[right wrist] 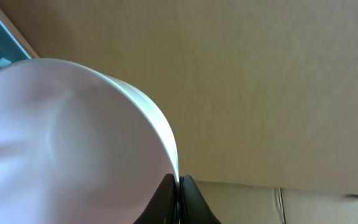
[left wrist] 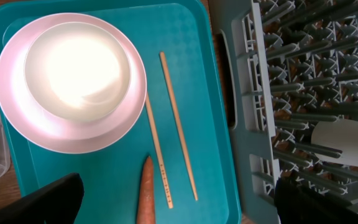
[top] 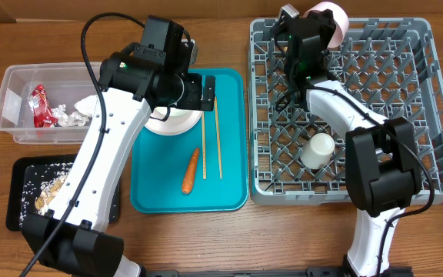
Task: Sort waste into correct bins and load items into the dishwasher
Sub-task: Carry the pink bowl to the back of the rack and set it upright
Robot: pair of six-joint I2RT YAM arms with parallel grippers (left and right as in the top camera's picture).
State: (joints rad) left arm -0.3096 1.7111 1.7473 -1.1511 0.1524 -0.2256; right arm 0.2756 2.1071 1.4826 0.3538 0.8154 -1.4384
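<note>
Next, I release the pink bowl with my right gripper in the grey dishwasher rack's far corner (top: 297,71) near the teal tray.
My right gripper (right wrist: 179,186) is shut on the rim of a pink bowl (right wrist: 73,137), held up over the far edge of the grey dishwasher rack (top: 375,115); from overhead the bowl (top: 331,11) shows beside the gripper (top: 323,25). A small white cup (top: 318,150) lies in the rack. My left gripper (top: 206,92) hangs open above the teal tray (top: 233,185), empty. In its wrist view a white bowl (left wrist: 76,68) sits on a pink plate (left wrist: 17,118), with two chopsticks (left wrist: 179,137) and the orange carrot (left wrist: 145,196) between the wide-apart fingers (left wrist: 48,199).
A clear tub (top: 14,85) at the far left holds a red wrapper (top: 41,106), a napkin and foil. A black tray (top: 21,173) with rice scraps lies in front of it. The rack's wall (left wrist: 247,112) stands close to the teal tray's right edge.
</note>
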